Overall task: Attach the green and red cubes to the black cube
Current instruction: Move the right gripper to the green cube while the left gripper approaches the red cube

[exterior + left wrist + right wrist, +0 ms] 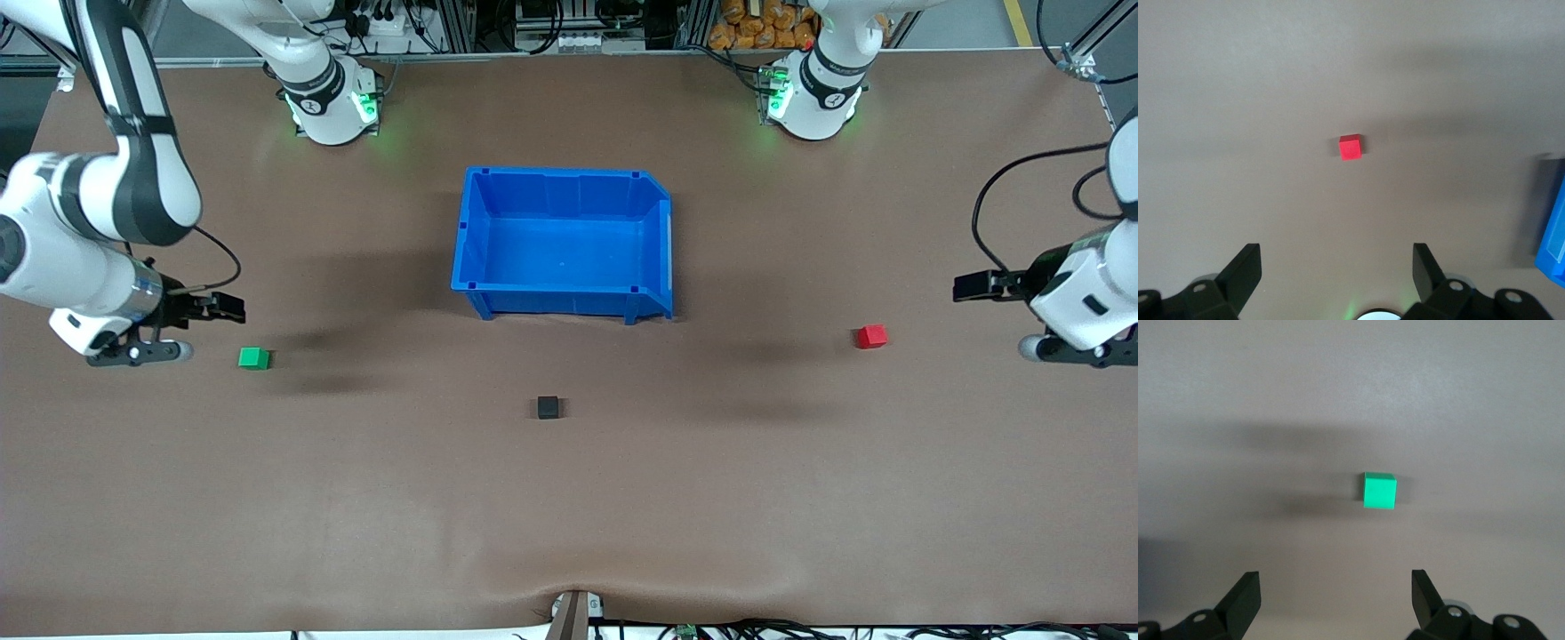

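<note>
Next, my right gripper closes on the opposite sides (254, 359) (1379, 491) of the green cube that face my left and my right.
The green cube (254, 357) lies on the table toward the right arm's end. The red cube (871, 336) lies toward the left arm's end. The black cube (548, 407) sits between them, nearer to the front camera than the blue bin. My right gripper (218, 307) hangs open and empty above the table beside the green cube, which shows in the right wrist view (1379, 491) ahead of the gripper (1333, 581). My left gripper (973, 286) hangs open and empty beside the red cube, which shows in the left wrist view (1351, 147) ahead of the gripper (1336, 260).
A large blue bin (471, 222) stands empty at the middle of the table, between the arms' bases and the black cube. Its corner shows in the left wrist view (1555, 247). A brown mat covers the table.
</note>
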You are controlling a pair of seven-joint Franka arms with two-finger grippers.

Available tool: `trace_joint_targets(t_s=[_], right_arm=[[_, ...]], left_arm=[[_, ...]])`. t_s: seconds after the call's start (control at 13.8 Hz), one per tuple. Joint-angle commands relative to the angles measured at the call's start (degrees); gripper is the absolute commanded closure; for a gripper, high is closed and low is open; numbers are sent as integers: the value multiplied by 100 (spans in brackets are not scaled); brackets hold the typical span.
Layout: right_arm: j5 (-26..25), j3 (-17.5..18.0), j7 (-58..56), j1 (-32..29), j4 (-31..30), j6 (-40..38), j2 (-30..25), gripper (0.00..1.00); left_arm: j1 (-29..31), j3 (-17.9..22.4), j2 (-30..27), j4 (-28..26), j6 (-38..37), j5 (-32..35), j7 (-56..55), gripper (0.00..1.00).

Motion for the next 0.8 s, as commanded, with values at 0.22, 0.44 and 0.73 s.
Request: trace_joint_targets(t_s=[0.22,0.44,0.73], right_arm=[[-117,-8,-501,-174,21,1120,1026,0],[-117,-8,-818,-368,21,1491,1344,0],[-100,-8,-810,-464,21,1658,1651,0]], left_arm=[[143,-12,701,22,484,315,61,0],[213,-21,711,-284,615,263,26,0],[530,-47,772,-969,1334,227,88,0]])
